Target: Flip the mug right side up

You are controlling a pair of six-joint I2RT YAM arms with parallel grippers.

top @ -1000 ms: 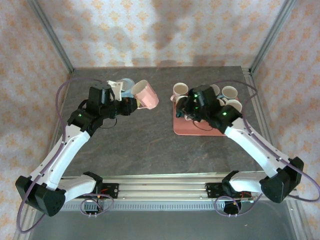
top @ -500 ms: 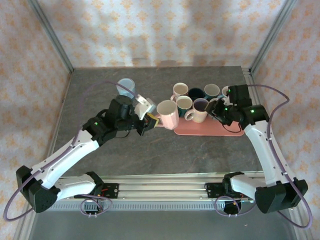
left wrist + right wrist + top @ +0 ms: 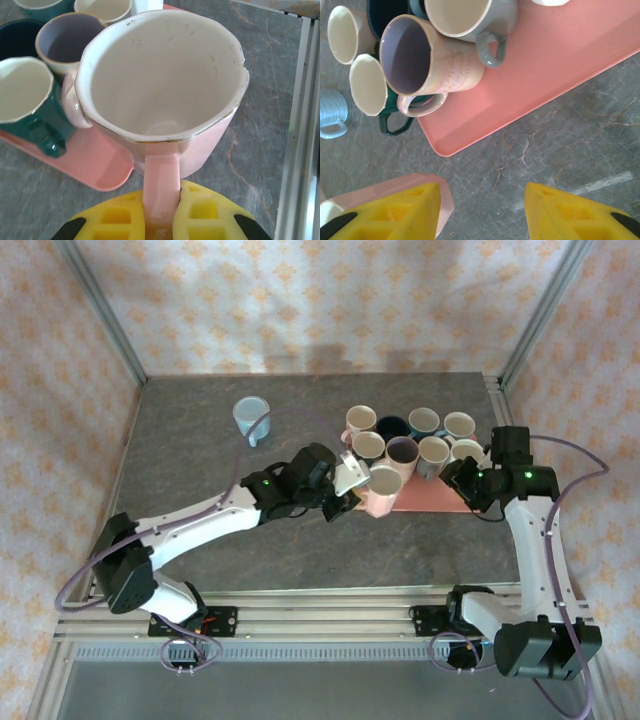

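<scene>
The robot's left gripper needs to release the pink mug on the bare front of the pink tray (image 3: 420, 497), before the grey mug.
A pink mug (image 3: 165, 90) with a cream inside hangs mouth up by the near left corner of the pink tray (image 3: 95, 160). My left gripper (image 3: 161, 217) is shut on its handle, which runs down between the yellow fingers. From above, the mug (image 3: 381, 500) and left gripper (image 3: 350, 488) sit at the tray's (image 3: 425, 500) front left. My right gripper (image 3: 455, 476) hovers at the tray's right end; its wrist view shows it (image 3: 482, 200) open over bare table, with the pink mug's edge (image 3: 442, 202) beside its left finger.
Several upright mugs crowd the tray's far side, among them a lilac-lined one (image 3: 430, 62) and a grey one (image 3: 470, 17). A light blue mug (image 3: 250, 417) stands alone at the back left. Metal rails run along the table's right side (image 3: 300, 125).
My left arm has swung right, carrying the pink mug from the back left to the tray's near left corner. My right arm has drawn back to the right, jaws slightly wider.
</scene>
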